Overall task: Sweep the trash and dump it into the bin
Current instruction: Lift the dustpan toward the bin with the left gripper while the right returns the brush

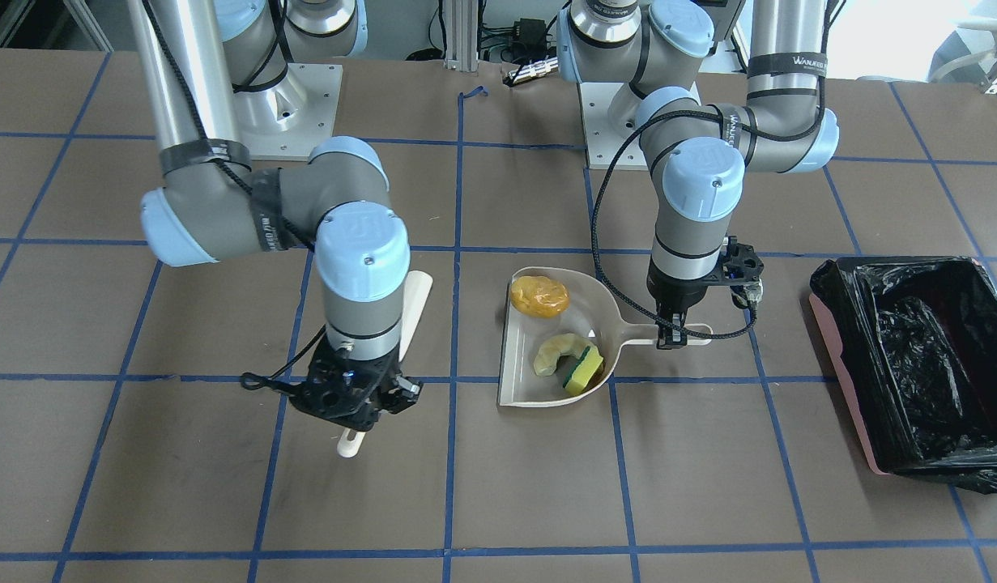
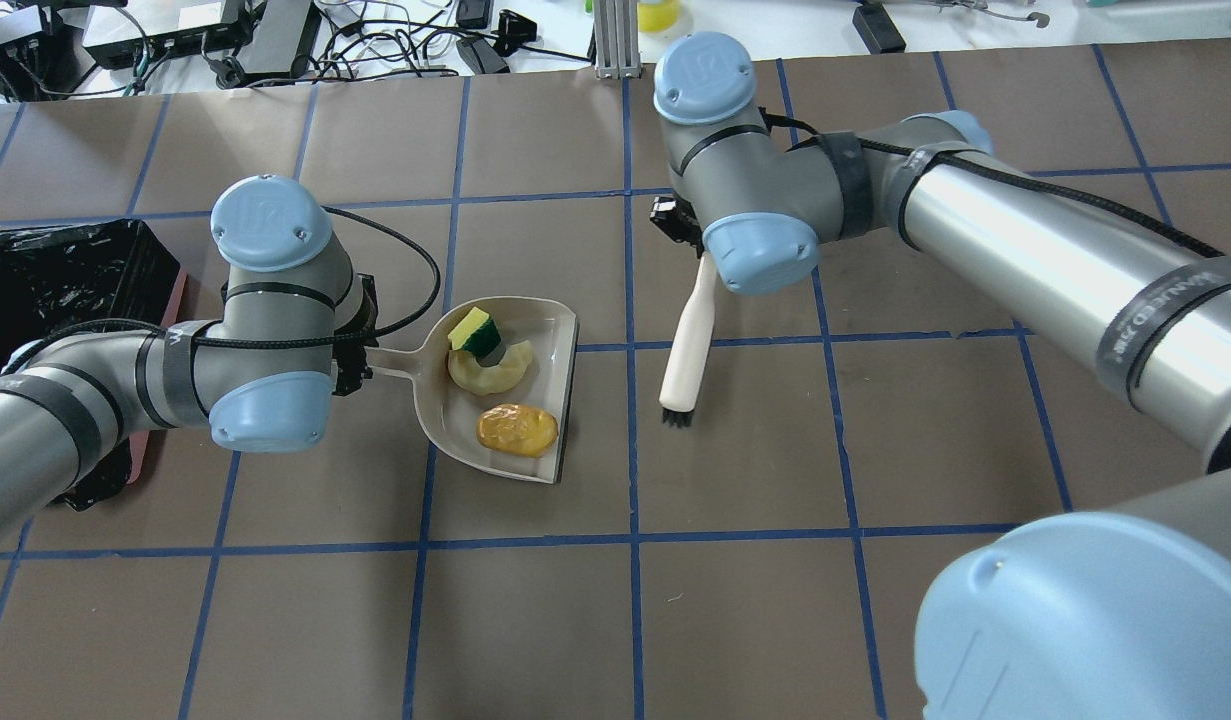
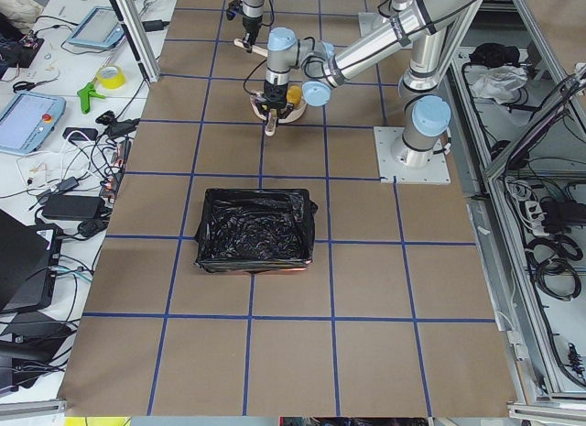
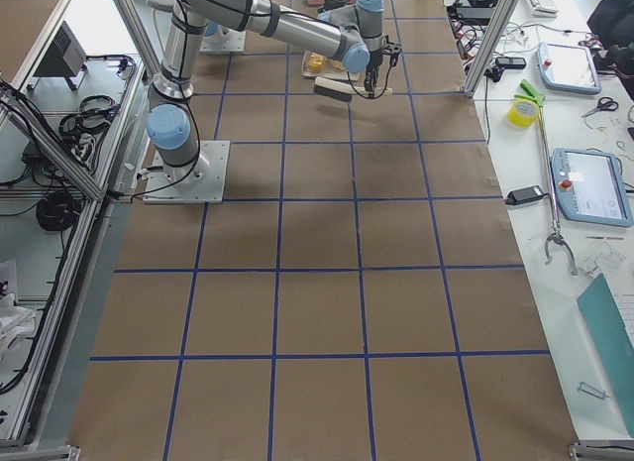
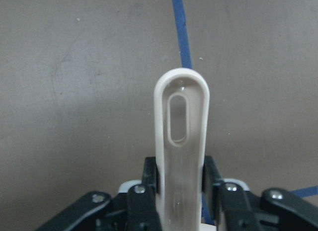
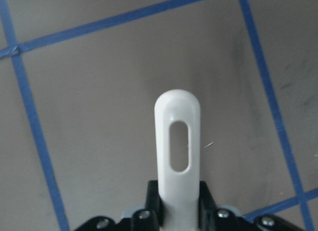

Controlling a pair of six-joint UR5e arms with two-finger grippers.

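Observation:
My right gripper will let go of the white brush along the blue tape line farther out from the dustpan (image 1: 95, 479).
The beige dustpan (image 1: 521, 368) lies on the table and holds all the trash: a yellow-brown lump (image 1: 538, 296), a pale curved piece (image 1: 553, 354) and a yellow-green sponge (image 1: 584, 371). My left gripper (image 1: 673, 334) is shut on the dustpan's handle (image 5: 181, 136), low at the table. My right gripper (image 1: 357, 409) is shut on the handle (image 6: 177, 141) of a white brush (image 2: 689, 345), whose black bristles point down at the table, a gap apart from the dustpan's open mouth. The bin (image 1: 919, 356), pink with a black bag, stands beyond the left gripper, on the side away from the brush.
Blue tape lines cross the brown table. In the overhead view the bin (image 2: 60, 280) sits at the left edge, close to my left arm's elbow. Both arm bases stand at the table's robot side (image 1: 291, 113). Cables and devices lie off the table's far edge.

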